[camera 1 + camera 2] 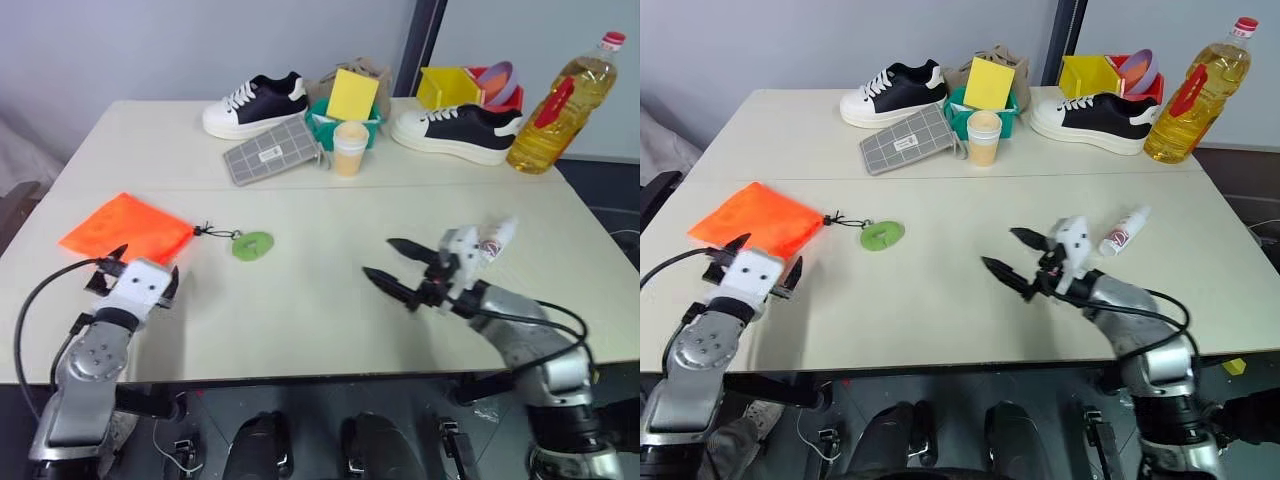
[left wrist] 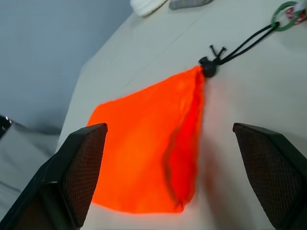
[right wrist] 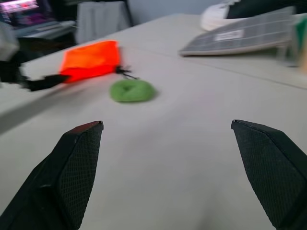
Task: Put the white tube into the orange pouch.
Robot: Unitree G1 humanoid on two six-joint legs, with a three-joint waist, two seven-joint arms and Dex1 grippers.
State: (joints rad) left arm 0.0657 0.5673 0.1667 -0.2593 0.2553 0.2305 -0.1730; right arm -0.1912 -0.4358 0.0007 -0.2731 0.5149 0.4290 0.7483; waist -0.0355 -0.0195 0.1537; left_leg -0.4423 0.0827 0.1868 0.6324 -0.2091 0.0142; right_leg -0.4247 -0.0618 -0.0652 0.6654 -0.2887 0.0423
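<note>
The white tube has a pink body (image 1: 488, 250) and a narrow end. My right gripper goes back to that body next and closes there, leaving the narrow end free.
The orange pouch (image 1: 125, 228) lies flat at the table's left, and its dark cord leads to a green disc tag (image 1: 252, 244). My left gripper (image 1: 135, 262) hovers just short of the pouch's near edge, open, with nothing between its fingers. In the left wrist view the pouch (image 2: 153, 148) lies straight ahead between the spread fingers. The white tube (image 1: 1124, 231) lies on the table at the right, just behind my right wrist. My right gripper (image 1: 999, 247) is open and empty, and points left toward the tag and the pouch (image 3: 91, 57).
Along the far edge stand two black-and-white sneakers (image 1: 255, 102) (image 1: 455, 128), a grey checked case (image 1: 270, 150), a green basket (image 1: 345, 118) with a yellow card, a paper cup (image 1: 349, 148), a yellow box (image 1: 450, 85) and a large oil bottle (image 1: 560, 105).
</note>
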